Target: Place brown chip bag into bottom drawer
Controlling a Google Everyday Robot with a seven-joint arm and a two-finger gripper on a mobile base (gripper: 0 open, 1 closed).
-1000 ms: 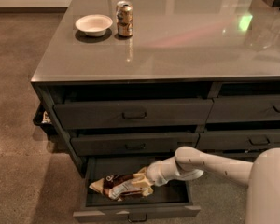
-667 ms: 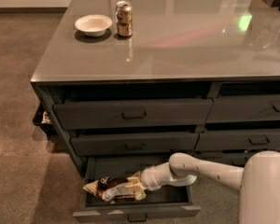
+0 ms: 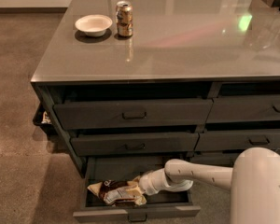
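Observation:
My gripper is holding the brown chip bag. It will let it go inside the open bottom drawer, against the drawer's side nearer the dark bin (image 3: 105,187).
The brown chip bag (image 3: 115,192) lies crumpled inside the open bottom drawer (image 3: 135,211), toward its left half, with its pale panel up and yellowish ends showing. My white arm reaches in from the lower right. My gripper (image 3: 141,189) is low inside the drawer at the bag's right end, touching it. The drawer is pulled well out from the left column of the cabinet; its small pull handle (image 3: 136,216) shows at the front.
A white bowl (image 3: 94,24) and a soda can (image 3: 124,18) stand on the grey countertop (image 3: 186,36) at the back left. Two shut drawers (image 3: 133,114) sit above the open one, and more drawers (image 3: 249,108) lie to the right. A dark bin (image 3: 43,120) sits at the cabinet's left side.
My gripper has moved left and down with the bag, which now lies lower inside the drawer, resting on its bottom.

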